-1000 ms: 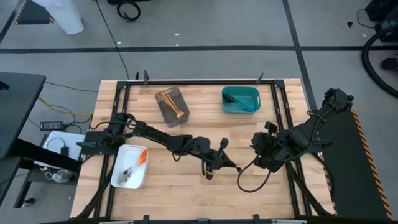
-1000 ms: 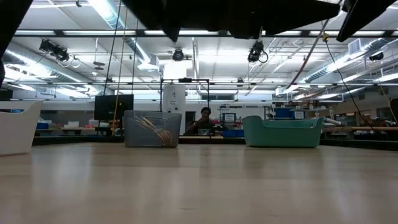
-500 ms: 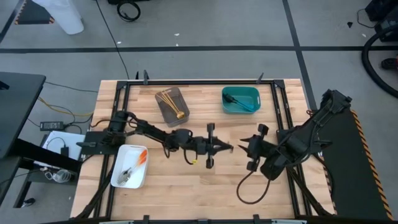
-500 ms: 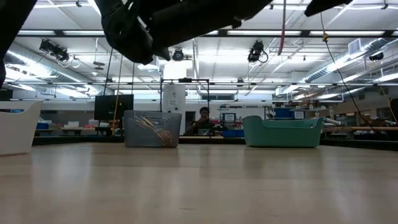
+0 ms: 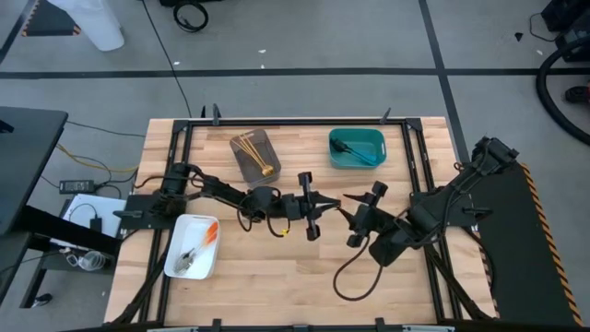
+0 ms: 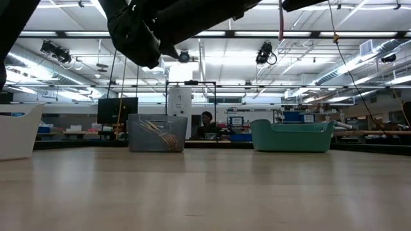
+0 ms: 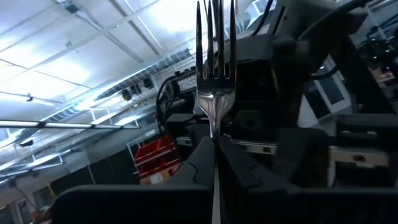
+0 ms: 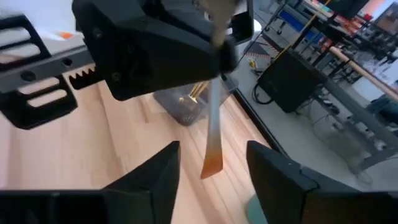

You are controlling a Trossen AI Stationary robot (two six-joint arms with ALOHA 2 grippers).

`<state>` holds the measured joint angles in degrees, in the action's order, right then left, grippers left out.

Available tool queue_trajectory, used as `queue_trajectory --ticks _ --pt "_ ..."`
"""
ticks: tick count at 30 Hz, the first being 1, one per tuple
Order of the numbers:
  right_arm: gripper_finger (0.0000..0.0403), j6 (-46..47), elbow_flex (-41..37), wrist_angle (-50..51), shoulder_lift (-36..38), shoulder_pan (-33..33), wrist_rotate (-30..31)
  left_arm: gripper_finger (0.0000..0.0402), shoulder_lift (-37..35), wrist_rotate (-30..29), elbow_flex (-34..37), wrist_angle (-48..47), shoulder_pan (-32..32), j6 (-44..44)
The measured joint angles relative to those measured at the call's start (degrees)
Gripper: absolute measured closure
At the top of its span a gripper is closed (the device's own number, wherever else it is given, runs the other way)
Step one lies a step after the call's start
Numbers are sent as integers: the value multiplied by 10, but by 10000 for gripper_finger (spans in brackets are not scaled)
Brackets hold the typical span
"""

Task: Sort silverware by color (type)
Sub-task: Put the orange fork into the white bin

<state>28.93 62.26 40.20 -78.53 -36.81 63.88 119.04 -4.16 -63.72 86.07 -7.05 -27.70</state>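
Observation:
I can see the fork's teeth sticking out past my left gripper's fingertips, so I should take the orange handle (image 8: pixel 212 158) with my right gripper before my left gripper grips the fork again turned around.
A slim metal fork (image 7: pixel 214 93) is lifted above the table's middle, with my left gripper (image 5: pixel 324 205) shut on it and tipped upward. Its tines point up and its orange handle end points down in front of my right gripper (image 5: pixel 348 210), which faces it from the table's right. In the right wrist view the fork's free end (image 8: pixel 211 155) shows between my right gripper's (image 8: pixel 213 180) open fingers, touching neither. Gold forks lie in the grey tray (image 5: pixel 255 157), blue-handled ones in the teal tray (image 5: pixel 357 148), and orange-handled and metal ones in the white tray (image 5: pixel 192 246). My left gripper pinches the fork's handle just behind the neck (image 7: pixel 214 144) between its two fingers. The fingers lie across the handle, coming from the table's left and slanting upward. The head with its tines (image 7: pixel 215 43) sticks out past the fingertips, and the fork is clear of the table.
The grey tray (image 6: pixel 157 133) and the teal tray (image 6: pixel 292 136) stand at the table's far side, the white tray (image 6: pixel 19 131) near the left edge. A black cable loop (image 5: pixel 355 277) hangs from the right arm over the near right part. Bare wood (image 5: pixel 267 277) lies near the front edge.
My left gripper has risen from pointing down at the table near the middle, tipped upward and gone toward the far edge with the fork. My right gripper has turned and gone toward the table's left, up to the left gripper.

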Motion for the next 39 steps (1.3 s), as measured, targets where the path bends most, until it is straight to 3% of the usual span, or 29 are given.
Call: queue_trajectory --ticks 5,10,23,30,36,39 --pt "181 -57 0 -46 -12 24 8 388 0 -7 0 13 -1 0" --pt "180 -110 0 -84 -17 43 7 388 0 -7 0 27 -3 -1" --pt "308 -131 0 -89 -17 50 10 388 0 -48 0 40 -9 -14" --pt "362 -130 -1 -84 -17 64 -7 384 0 -68 0 18 -9 30" --pt "390 -137 -1 -87 -14 60 -30 327 0 -110 1 -8 -22 27" --pt "389 -135 0 -82 -12 59 -58 296 -21 -122 1 -83 -25 42"
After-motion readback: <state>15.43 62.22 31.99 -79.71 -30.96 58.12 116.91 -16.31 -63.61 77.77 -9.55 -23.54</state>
